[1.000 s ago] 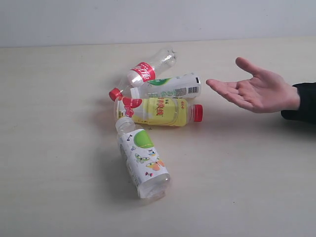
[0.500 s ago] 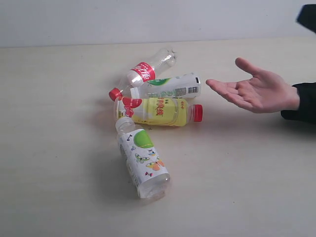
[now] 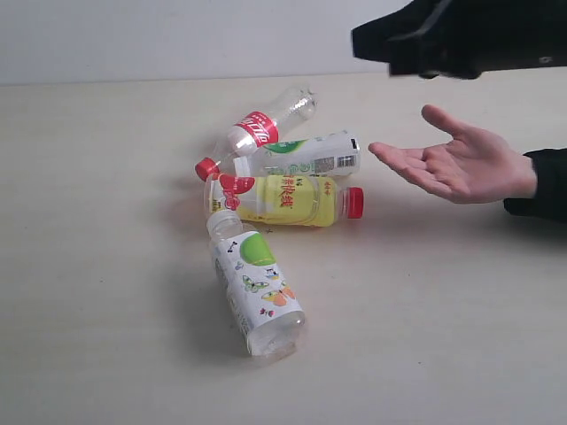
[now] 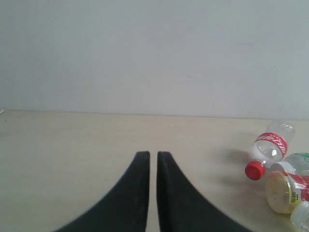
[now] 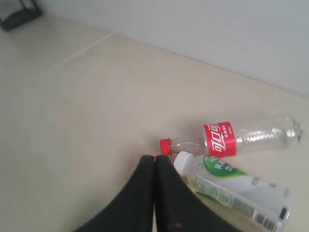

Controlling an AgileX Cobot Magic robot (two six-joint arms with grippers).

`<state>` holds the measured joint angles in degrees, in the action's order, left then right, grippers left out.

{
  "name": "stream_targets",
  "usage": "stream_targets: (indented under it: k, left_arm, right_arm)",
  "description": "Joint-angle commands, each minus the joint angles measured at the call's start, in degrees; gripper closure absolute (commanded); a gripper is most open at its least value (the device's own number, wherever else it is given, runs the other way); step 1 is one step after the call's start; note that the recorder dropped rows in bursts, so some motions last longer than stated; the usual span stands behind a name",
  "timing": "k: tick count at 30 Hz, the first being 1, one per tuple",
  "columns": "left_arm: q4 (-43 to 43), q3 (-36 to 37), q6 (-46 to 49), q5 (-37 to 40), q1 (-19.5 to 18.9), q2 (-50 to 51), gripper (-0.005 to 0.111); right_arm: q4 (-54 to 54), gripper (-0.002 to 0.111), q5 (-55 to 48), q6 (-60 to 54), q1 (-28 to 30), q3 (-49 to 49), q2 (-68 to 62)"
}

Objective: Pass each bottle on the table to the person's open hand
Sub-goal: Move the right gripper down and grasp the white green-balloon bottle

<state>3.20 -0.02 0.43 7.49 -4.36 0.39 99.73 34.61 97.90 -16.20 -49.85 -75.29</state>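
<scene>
The robot's right gripper will go next to the butterfly-label bottle and close around the middle of its label (image 3: 253,273), beside the label's green patch.
Four bottles lie on their sides in a cluster on the table (image 3: 106,266). They are a clear one with a red label (image 3: 263,127), a white-green one (image 3: 306,156), a yellow one with a red cap (image 3: 283,200) and a butterfly-label one (image 3: 257,288). The person's open hand (image 3: 452,164) waits palm up to their right. My right arm (image 3: 461,35) hangs dark and blurred above that hand. The right gripper (image 5: 155,158) is shut and empty, its tips in the air above the hand, still short of the bottles (image 5: 231,186). The left gripper (image 4: 153,154) is shut and empty, well away from the red-label bottle (image 4: 270,145).
A pale wall (image 3: 177,35) runs behind the table's far edge. A dark object (image 5: 19,14) sits at the far corner in the right wrist view. The person's black sleeve (image 3: 545,181) lies at the right edge.
My right arm has come into the exterior view from the upper right and moved left above the hand. The bottles and the hand have not moved.
</scene>
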Motion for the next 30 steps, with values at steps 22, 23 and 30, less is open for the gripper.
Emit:
stream_targets:
  k: [22, 23, 30]
  left_arm:
    - [-0.11, 0.02, -0.02, -0.29, 0.29, -0.39, 0.098]
    - [-0.11, 0.02, -0.02, -0.29, 0.29, -0.39, 0.098]
    - [-0.11, 0.02, -0.02, -0.29, 0.29, -0.39, 0.098]
  right_arm:
    - [-90.08, 0.104, -89.3, -84.09, -20.8, -23.2, -21.5]
    - [-95.73, 0.1, -89.3, -87.98, -20.8, -23.51, -21.7]
    - [-114.39, 0.058, -88.91, -100.97, -21.83, -23.68, -21.71]
